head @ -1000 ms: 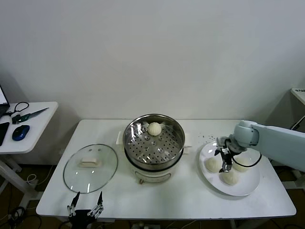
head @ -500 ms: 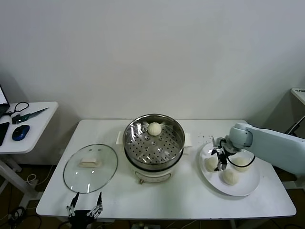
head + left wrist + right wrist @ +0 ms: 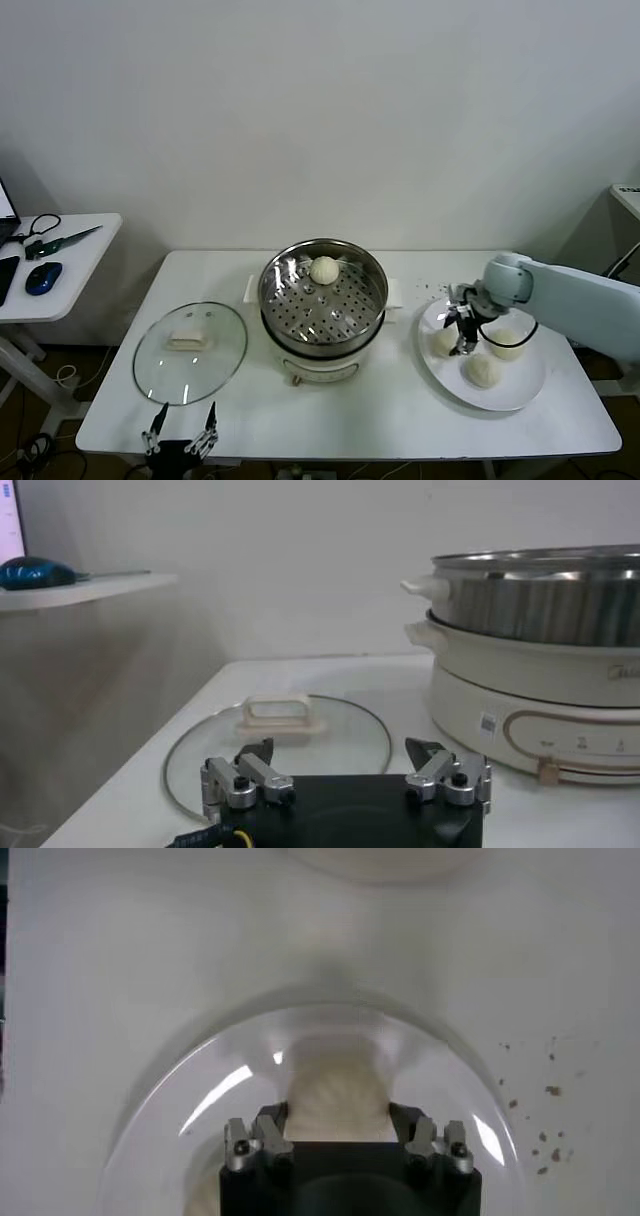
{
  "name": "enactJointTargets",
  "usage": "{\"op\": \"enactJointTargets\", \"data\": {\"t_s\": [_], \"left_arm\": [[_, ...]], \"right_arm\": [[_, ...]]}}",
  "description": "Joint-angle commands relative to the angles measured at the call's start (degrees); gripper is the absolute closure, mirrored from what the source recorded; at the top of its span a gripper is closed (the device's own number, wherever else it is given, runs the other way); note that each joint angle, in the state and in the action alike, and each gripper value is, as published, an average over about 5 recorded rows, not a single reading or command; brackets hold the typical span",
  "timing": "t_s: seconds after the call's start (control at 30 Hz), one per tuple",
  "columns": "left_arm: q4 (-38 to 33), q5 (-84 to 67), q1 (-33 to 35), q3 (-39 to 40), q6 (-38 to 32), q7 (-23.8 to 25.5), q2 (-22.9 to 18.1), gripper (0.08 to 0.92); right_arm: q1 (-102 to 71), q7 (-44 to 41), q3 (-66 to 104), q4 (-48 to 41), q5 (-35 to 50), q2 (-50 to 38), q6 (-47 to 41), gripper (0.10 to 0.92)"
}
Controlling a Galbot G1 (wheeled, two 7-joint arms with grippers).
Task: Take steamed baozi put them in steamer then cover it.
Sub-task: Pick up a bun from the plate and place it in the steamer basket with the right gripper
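My right gripper will close next on the sides of the front baozi (image 3: 484,372) (image 3: 207,1194) on the white plate, once the baozi it holds is in the steamer.
The steamer (image 3: 322,300) stands mid-table with one baozi (image 3: 323,269) on its perforated tray. Three more baozi lie on the white plate (image 3: 520,392) at the right: left (image 3: 441,342), right (image 3: 506,346), front (image 3: 483,370). My right gripper (image 3: 462,338) reaches down onto the left one. In the right wrist view (image 3: 338,1120) its jaws press both sides of that baozi (image 3: 338,1088), which still rests on the plate. The cover (image 3: 190,350) lies flat left of the steamer. My left gripper (image 3: 182,435) hovers open and empty at the table's front edge, just short of the cover (image 3: 330,725).
A side table (image 3: 70,265) at the far left holds a blue mouse (image 3: 43,277) and scissors. Dark crumbs (image 3: 432,290) dot the table behind the plate. The steamer's white base (image 3: 530,720) stands to one side of my left gripper (image 3: 340,750).
My right gripper has shifted slightly left across the plate, from between the buns onto the left baozi. The left arm has not moved.
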Motion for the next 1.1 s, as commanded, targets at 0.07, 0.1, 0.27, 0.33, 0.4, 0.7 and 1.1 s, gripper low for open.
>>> {"op": "enactJointTargets", "data": {"t_s": [0.07,0.1,0.27,0.33,0.4,0.7,1.1], "left_arm": [[-0.23,-0.08,-0.27,0.1,0.1,0.04,-0.03,0.177],[-0.32,-0.12,-0.28,0.13,0.11,0.05,-0.01,0.177],[-0.87,-0.18,-0.22,0.37,0.25,0.15,0.24,0.177],[-1.11,-0.21,-0.18,0.46,0.34,0.2,0.39,0.177],[-1.29,-0.24,-0.2,0.58,0.42,0.24,0.55,0.177],[-2.43,-0.94,-0.47,0.73,1.02,0.33,0.81,0.177],[-3.21,-2.09,-0.06,-0.41,1.37,0.35,0.86,0.177]], "right_arm": [[28.43,-5.96,-17.89,3.88,11.12,2.42,2.79,0.338],[31.81,-6.77,-19.64,4.42,12.53,3.43,3.12,0.338],[45.08,-8.93,-22.47,6.93,21.32,9.61,2.9,0.338],[47.05,-8.18,-21.47,8.34,25.15,12.02,1.56,0.338],[47.49,-6.32,-19.77,10.28,28.65,14.54,-0.45,0.338],[34.14,4.71,-11.38,11.53,35.18,27.51,-9.77,0.338],[18.19,7.75,-9.08,-3.02,28.45,40.06,-11.45,0.338]]}}
